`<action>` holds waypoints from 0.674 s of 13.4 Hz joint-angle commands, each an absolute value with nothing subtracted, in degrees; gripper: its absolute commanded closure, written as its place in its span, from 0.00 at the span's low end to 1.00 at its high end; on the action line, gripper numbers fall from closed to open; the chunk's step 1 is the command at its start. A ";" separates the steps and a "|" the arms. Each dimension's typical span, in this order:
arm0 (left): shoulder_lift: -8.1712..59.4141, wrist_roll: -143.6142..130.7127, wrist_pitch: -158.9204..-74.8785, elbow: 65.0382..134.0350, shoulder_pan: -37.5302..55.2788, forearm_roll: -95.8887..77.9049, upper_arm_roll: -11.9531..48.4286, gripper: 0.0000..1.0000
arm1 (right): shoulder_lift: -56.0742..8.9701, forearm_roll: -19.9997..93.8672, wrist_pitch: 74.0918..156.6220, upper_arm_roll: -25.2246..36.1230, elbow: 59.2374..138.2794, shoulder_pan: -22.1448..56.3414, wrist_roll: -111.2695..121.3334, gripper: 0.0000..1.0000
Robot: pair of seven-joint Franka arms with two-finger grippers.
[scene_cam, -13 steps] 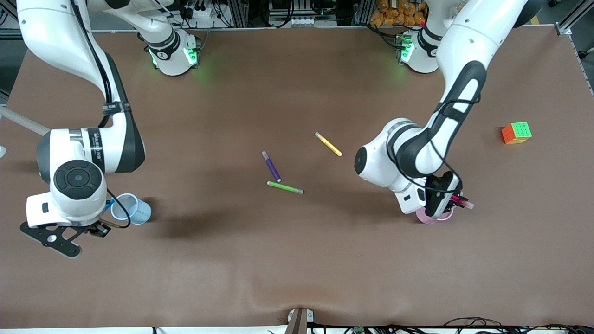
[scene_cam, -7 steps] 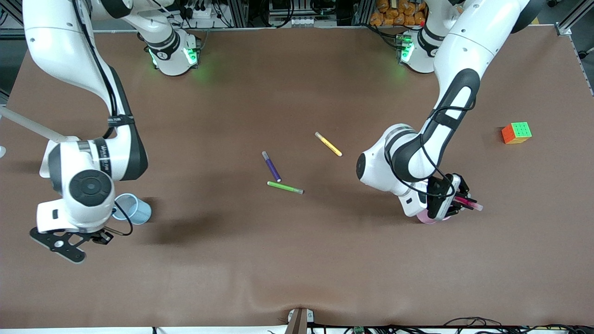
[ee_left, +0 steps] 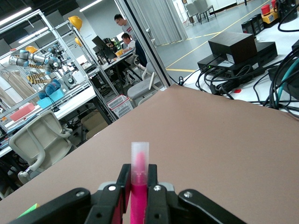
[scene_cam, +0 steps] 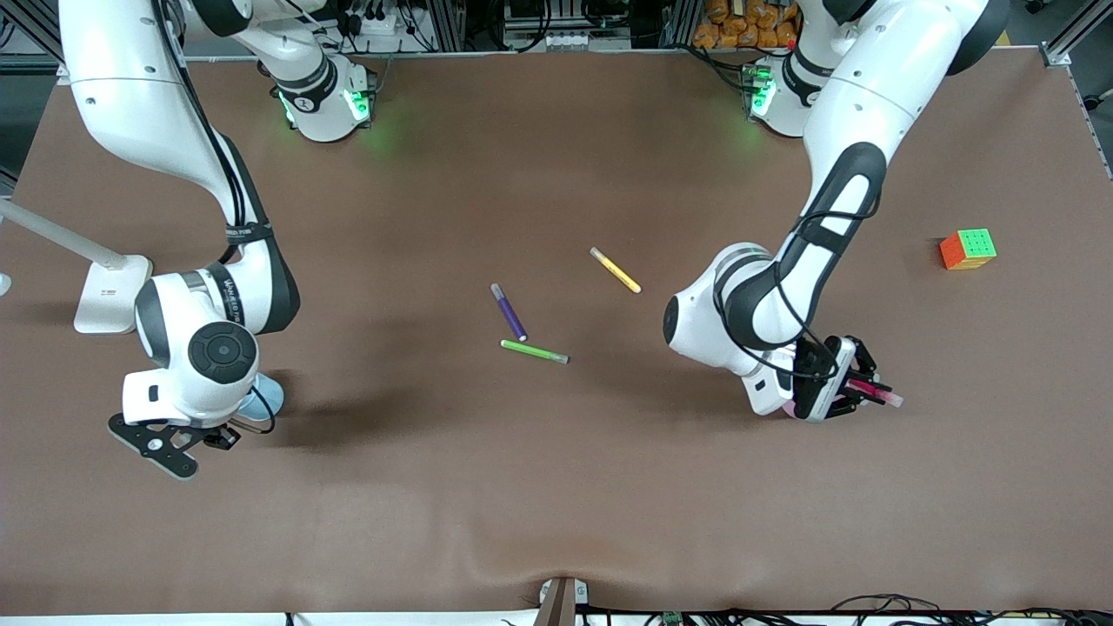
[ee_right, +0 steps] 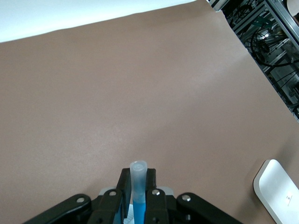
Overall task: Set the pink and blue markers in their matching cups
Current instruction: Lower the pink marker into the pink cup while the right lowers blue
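Observation:
The robot's left gripper needs to release the pink marker inside the pink cup (scene_cam: 829, 392), mostly hidden under the hand.
My left gripper (scene_cam: 859, 388) is shut on the pink marker (scene_cam: 880, 396) and holds it tilted, low over the table at the left arm's end. The pink cup is hidden under that hand. In the left wrist view the pink marker (ee_left: 139, 184) stands between the shut fingers (ee_left: 123, 179), its pale end past the tips. My right gripper (scene_cam: 219, 436) is over the pale blue cup (scene_cam: 268, 400), of which only an edge shows. In the right wrist view the gripper (ee_right: 138, 183) is shut on the blue marker (ee_right: 138, 200), greyish end outward.
A dark purple marker (scene_cam: 509, 311), a lime-green marker (scene_cam: 534, 351) and a yellow marker (scene_cam: 615, 269) lie mid-table. A colour cube (scene_cam: 968, 249) sits toward the left arm's end. A white stand base (scene_cam: 109, 294) sits beside the right arm and also shows in the right wrist view (ee_right: 278, 191).
The right hand has come down with the blue marker and now covers most of the blue cup. The left hand has shifted and turned a little, hiding the pink cup.

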State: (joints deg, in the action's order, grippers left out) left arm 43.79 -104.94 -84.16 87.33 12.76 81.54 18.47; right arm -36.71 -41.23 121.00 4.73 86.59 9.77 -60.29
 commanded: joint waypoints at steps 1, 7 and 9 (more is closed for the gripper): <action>46.58 -105.20 -82.88 84.02 14.06 83.06 17.75 1.00 | -36.30 -42.54 121.20 4.48 88.32 10.02 -62.40 0.91; 48.43 -105.21 -82.97 83.32 14.33 83.32 17.67 1.00 | -36.12 -42.71 120.76 4.48 89.12 10.64 -65.13 0.00; 49.04 -105.12 -82.97 82.71 14.41 83.23 17.67 1.00 | -35.95 -42.89 120.85 4.48 87.98 10.37 -63.46 0.00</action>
State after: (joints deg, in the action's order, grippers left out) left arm 47.15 -104.98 -84.16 85.53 13.73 81.72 17.80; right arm -36.66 -41.46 120.94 4.59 88.43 10.56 -63.72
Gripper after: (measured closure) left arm 0.824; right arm 0.300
